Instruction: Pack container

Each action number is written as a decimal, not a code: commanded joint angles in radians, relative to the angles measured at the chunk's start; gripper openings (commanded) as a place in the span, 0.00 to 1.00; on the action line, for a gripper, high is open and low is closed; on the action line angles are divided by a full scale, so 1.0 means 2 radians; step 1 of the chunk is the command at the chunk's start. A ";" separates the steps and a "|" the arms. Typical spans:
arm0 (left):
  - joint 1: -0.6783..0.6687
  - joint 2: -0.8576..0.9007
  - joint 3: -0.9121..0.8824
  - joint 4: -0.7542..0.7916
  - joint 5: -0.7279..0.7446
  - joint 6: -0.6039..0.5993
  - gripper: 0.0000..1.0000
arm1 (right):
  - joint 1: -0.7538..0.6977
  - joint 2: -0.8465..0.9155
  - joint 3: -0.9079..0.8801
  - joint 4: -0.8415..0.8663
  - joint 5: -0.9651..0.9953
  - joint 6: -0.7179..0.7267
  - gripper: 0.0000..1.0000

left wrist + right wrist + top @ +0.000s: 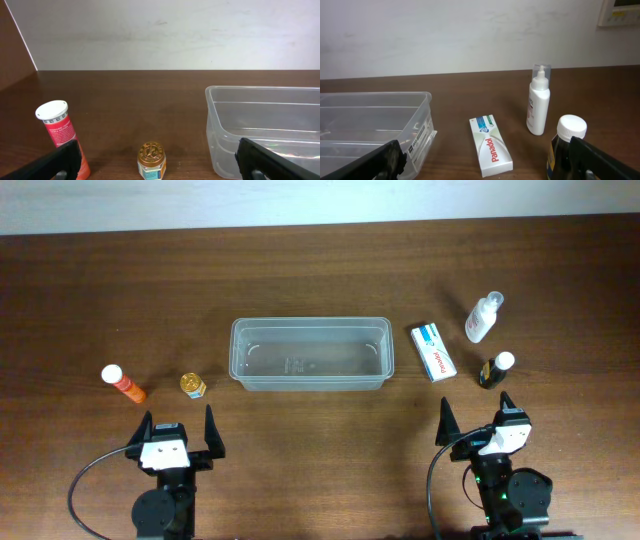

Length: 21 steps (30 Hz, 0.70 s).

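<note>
Next, I move my right gripper to the white spray bottle next to the dark bottle and close it on the spray bottle's clear cap [495,299] [541,76].
The clear plastic container [310,353] sits mid-table and holds nothing; it also shows in the left wrist view [265,125] and the right wrist view [375,125]. Left of it stand an orange tube with a white cap [123,384] [59,132] and a small gold-lidded jar [192,386] [151,161]. Right of it lie a white Panadol box [434,352] [490,146], a white spray bottle [483,318] [538,102] and a dark bottle with a white cap [495,369] [565,150]. My left gripper [178,432] [157,172] and right gripper [476,420] [485,172] are open and empty near the table's front edge.
The wooden table [320,260] runs back to a white wall. Nothing else stands on it.
</note>
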 commanded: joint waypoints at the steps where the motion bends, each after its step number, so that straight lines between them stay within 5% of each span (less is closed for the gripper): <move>1: 0.003 -0.005 -0.004 0.002 0.005 0.010 0.99 | 0.002 -0.004 -0.002 0.002 0.011 0.000 0.98; 11: 0.003 -0.005 -0.004 0.002 0.005 0.010 0.99 | 0.002 -0.004 0.027 0.025 -0.030 0.000 0.98; 21: 0.003 -0.005 -0.004 0.002 0.005 0.010 0.99 | 0.002 0.130 0.222 -0.058 -0.063 -0.010 0.98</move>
